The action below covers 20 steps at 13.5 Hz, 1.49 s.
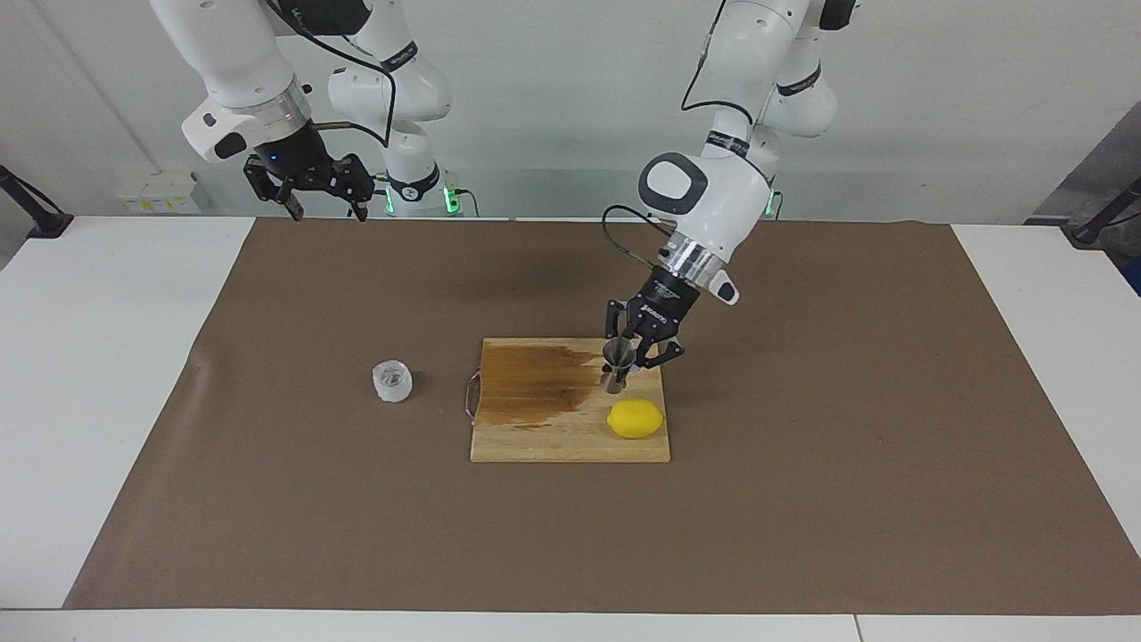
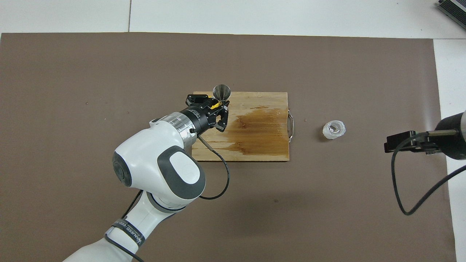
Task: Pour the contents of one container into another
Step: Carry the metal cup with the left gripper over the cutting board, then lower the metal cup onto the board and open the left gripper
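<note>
The robot's left gripper will release the silvery jigger, still hanging over the cutting board, on the edge of the cutting board's dark wet stain (image 2: 243, 116), close to the lemon.
The silvery hourglass jigger (image 1: 616, 355) hangs slightly tilted over the wooden cutting board (image 1: 570, 439), with my left gripper (image 1: 621, 369) shut on its waist. In the overhead view the jigger's open cone (image 2: 221, 92) shows just past the left gripper (image 2: 219, 104). The small clear faceted cup (image 1: 392, 381) stands on the brown paper beside the board's handle, toward the right arm's end, also seen as the cup (image 2: 334, 130) from above. My right gripper (image 1: 324, 212) waits open, raised over the table edge at the robots' end, with nothing in it.
A yellow lemon (image 1: 636, 418) lies on the board's corner toward the left arm's end, just below the jigger; from above the gripper hides most of it. A dark wet stain (image 1: 539, 382) covers part of the board. Brown paper (image 1: 802, 499) covers the table.
</note>
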Each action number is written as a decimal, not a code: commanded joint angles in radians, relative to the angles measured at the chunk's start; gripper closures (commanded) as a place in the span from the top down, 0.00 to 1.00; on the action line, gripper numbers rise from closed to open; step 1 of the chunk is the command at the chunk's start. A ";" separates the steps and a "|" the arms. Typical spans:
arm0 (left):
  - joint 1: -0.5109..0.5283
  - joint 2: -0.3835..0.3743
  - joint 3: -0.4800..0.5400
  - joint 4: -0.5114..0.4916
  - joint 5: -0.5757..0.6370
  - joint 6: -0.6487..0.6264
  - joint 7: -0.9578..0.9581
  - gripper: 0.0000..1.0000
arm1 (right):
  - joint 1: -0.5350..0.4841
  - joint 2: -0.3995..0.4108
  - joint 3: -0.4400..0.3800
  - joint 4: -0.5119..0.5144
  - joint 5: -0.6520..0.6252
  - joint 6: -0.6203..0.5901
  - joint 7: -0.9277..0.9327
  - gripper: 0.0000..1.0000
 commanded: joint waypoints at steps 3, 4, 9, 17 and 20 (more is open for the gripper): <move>-0.020 0.121 -0.067 0.089 -0.037 0.122 -0.001 0.00 | -0.012 0.010 0.006 0.019 0.016 -0.016 0.017 1.00; -0.020 0.144 -0.087 0.103 -0.037 0.149 -0.001 0.00 | -0.012 0.010 0.006 0.019 0.016 -0.016 0.017 1.00; -0.020 0.210 -0.135 0.150 -0.037 0.232 -0.001 0.00 | -0.012 0.010 0.006 0.019 0.016 -0.016 0.017 1.00; -0.019 0.245 -0.143 0.142 -0.040 0.230 -0.003 0.00 | -0.012 0.010 0.006 0.019 0.016 -0.016 0.017 1.00; -0.019 0.244 -0.143 0.142 -0.040 0.230 -0.003 0.54 | -0.012 0.010 0.006 0.019 0.016 -0.016 0.017 1.00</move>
